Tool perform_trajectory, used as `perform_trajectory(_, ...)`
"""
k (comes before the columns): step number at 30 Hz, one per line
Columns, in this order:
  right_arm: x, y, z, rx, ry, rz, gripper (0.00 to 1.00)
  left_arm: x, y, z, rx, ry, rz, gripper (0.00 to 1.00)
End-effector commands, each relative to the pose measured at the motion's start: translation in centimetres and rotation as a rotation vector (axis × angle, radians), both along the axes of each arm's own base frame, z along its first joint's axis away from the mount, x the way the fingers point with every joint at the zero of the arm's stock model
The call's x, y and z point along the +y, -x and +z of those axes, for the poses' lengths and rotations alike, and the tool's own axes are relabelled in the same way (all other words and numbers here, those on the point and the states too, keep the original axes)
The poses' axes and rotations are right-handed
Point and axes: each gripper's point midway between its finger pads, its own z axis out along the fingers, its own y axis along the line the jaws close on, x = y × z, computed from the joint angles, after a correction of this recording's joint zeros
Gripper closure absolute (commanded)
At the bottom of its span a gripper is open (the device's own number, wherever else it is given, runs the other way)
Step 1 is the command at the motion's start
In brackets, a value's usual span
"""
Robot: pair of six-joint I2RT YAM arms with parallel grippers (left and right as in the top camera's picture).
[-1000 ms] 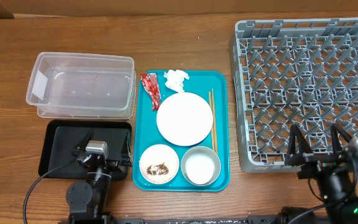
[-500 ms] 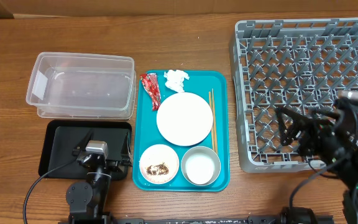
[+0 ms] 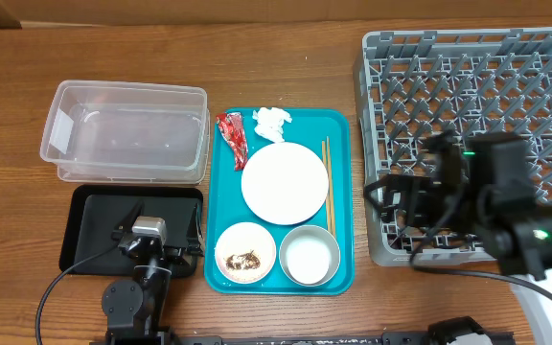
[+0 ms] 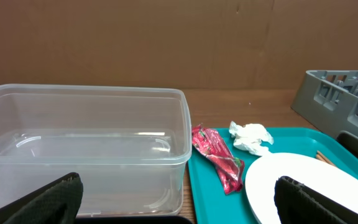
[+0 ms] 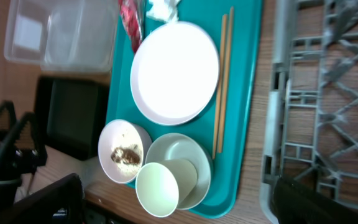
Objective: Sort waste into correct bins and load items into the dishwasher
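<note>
Next, I will move my left gripper to the white cup in the second bowl and close it on the cup's rim (image 3: 289,258) facing the rice bowl.
On the teal tray (image 3: 343,144) lie a crumpled red wrapper (image 3: 232,140), a white tissue (image 3: 272,120), a large white plate (image 3: 285,182), wooden chopsticks (image 3: 327,187), a bowl with rice and brown scraps (image 3: 245,251) and a second bowl (image 3: 310,256) with a white cup (image 5: 160,186) lying in it. The clear tub (image 3: 123,129) and black tray (image 3: 89,225) stand to the left, the grey dish rack (image 3: 477,115) to the right. My left gripper (image 3: 151,236) is open and empty over the black tray. My right gripper (image 3: 397,205) is open and empty above the rack's front left edge.
The left wrist view shows the tub (image 4: 86,143), wrapper (image 4: 217,155), tissue (image 4: 250,137) and plate rim (image 4: 303,180) ahead. A strip of bare wooden table (image 3: 360,211) separates the teal tray from the rack. A cardboard wall (image 4: 166,43) stands behind the table.
My right arm has risen from the front right corner and swung left over the rack's front left part, toward the teal tray. The left arm has not moved.
</note>
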Motion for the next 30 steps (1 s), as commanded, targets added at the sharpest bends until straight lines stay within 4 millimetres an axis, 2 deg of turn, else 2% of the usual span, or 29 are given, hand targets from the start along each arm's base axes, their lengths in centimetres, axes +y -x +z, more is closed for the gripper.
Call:
perform_trajectory(1,1.1,-0.5,0.2,-0.037,0.065,0.003,0.00,0.1,0.0,0.0,-0.004,0.017,0.003,0.00)
perform_trajectory(3,2.0,-0.7,0.5,-0.066,0.069,0.015,0.00,0.1,0.0,0.0,-0.004,0.017,0.003,0.00)
perform_trajectory(5,2.1,-1.1,1.1,-0.092,0.072,-0.015,0.00,0.1,0.0,0.0,-0.004,0.017,0.003,0.00)
perform_trajectory(11,1.7,-1.8,5.6,-0.219,0.063,-0.024,0.00,0.1,0.0,0.0,-0.004,0.017,0.003,0.00)
perform_trajectory(14,1.7,-1.7,6.9,-0.244,0.056,-0.020,0.00,0.1,0.0,0.1,-0.008,0.017,0.003,0.00)
perform_trajectory(16,1.6,-1.4,7.1,-0.237,0.059,-0.020,0.00,-0.2,0.0,0.3,-0.012,0.025,-0.012,0.00)
perform_trajectory(19,1.4,-1.0,6.7,-0.216,0.068,-0.018,0.00,-2.5,0.5,0.4,0.012,0.158,-0.139,0.00)
perform_trajectory(24,1.3,-0.7,6.4,-0.199,0.076,-0.017,0.00,-4.3,1.3,4.0,-0.067,0.376,-0.268,0.00)
perform_trajectory(28,1.3,-0.8,6.5,-0.203,0.074,-0.018,0.00,-6.9,2.7,4.4,-0.025,0.407,-0.434,0.00)
perform_trajectory(30,1.3,-0.8,6.5,-0.206,0.073,-0.018,0.00,-7.3,3.1,4.8,-0.013,0.406,-0.462,0.00)
